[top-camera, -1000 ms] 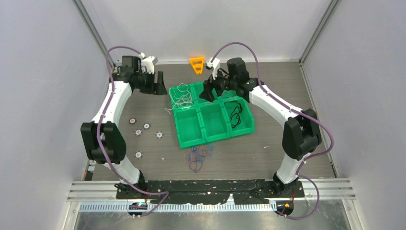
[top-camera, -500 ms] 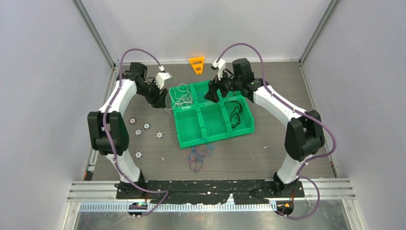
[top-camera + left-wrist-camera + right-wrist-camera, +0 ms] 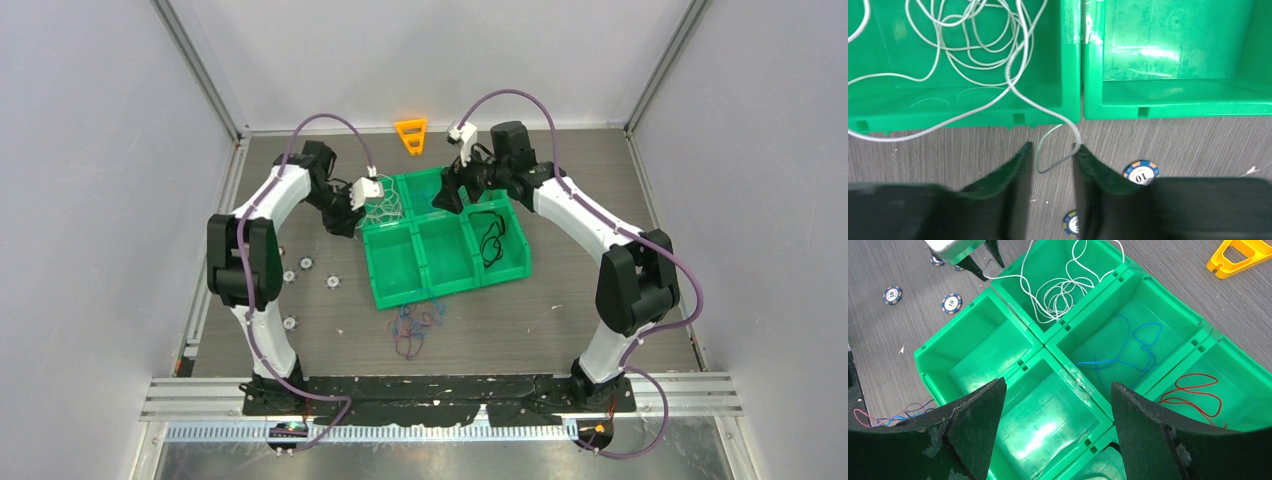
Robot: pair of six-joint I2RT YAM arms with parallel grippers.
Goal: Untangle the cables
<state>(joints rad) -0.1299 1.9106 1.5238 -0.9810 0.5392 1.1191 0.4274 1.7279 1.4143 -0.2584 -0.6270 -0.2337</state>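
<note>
My left gripper needs to lay the white cable's end inside the compartment, as that end and a bend hang over its side, and then take the coil (image 3: 983, 37) from the back.
White cable (image 3: 382, 200) lies coiled in the back-left compartment of the green bin (image 3: 400, 290); in the left wrist view (image 3: 973, 55) one loop hangs over the wall onto the table. My left gripper (image 3: 1053, 150) is closing at the bin's left edge (image 3: 352, 208), the loop's end between its fingertips (image 3: 1019, 159). My right gripper (image 3: 1058, 387) is wide open and empty above the bin (image 3: 452, 192). Blue cable (image 3: 1128, 345) and red cable (image 3: 1193, 390) lie in separate compartments. Black cable (image 3: 490, 235) lies in a right compartment. A mixed tangle (image 3: 412, 325) lies in front of the bin.
Several poker chips (image 3: 305, 265) lie on the table left of the bin; two show by my left fingers (image 3: 1141, 172). An orange plastic piece (image 3: 411, 135) stands at the back. Grey walls enclose the table.
My left arm has swung from the back-left corner to the bin's left edge, by the white cable's overhanging loop. My right gripper has drifted slightly right.
</note>
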